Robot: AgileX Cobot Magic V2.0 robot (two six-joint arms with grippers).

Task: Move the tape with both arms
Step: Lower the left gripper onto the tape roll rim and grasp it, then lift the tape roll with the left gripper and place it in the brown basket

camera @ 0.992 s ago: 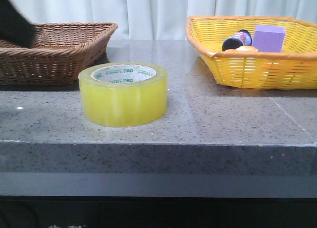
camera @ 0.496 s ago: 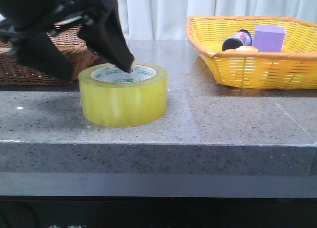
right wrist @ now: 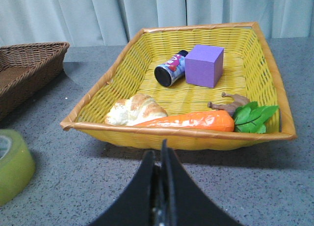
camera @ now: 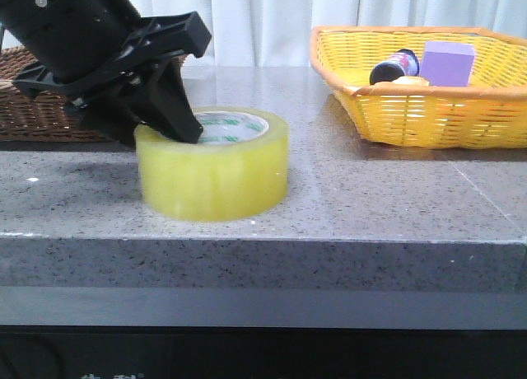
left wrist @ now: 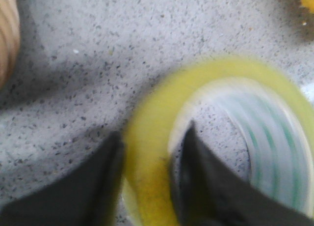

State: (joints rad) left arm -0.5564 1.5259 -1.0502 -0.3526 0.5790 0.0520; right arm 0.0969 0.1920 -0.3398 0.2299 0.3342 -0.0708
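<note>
Next, I need to carry the tape with my left gripper to the brown wicker basket [camera: 66,69]; it's too early to let go, as the tape is still outside the basket.
The tape [camera: 214,177] is a wide yellowish roll with a white, green-printed core, standing flat on the grey counter left of centre. My left gripper [camera: 156,134] comes down on its left side. In the left wrist view the left gripper [left wrist: 153,132] has one finger outside the roll and one inside the core, closed on the tape's [left wrist: 230,73] wall. That view is blurred. My right gripper [right wrist: 162,152] is shut and empty, low over the counter in front of the yellow basket. The tape's edge [right wrist: 12,164] shows far to its side. The right arm is out of the front view.
A yellow wicker basket [camera: 412,107] at the back right holds a dark bottle [right wrist: 169,71], a purple block [right wrist: 203,64], a croissant [right wrist: 135,110] and a toy carrot [right wrist: 196,122]. A brown wicker basket [camera: 33,115] stands at the back left, behind my left arm. The counter's front edge is close to the tape.
My left arm came in from the upper left and dropped onto the roll, its fingers closing over the left wall. The tape has shifted slightly to the right and towards the camera.
</note>
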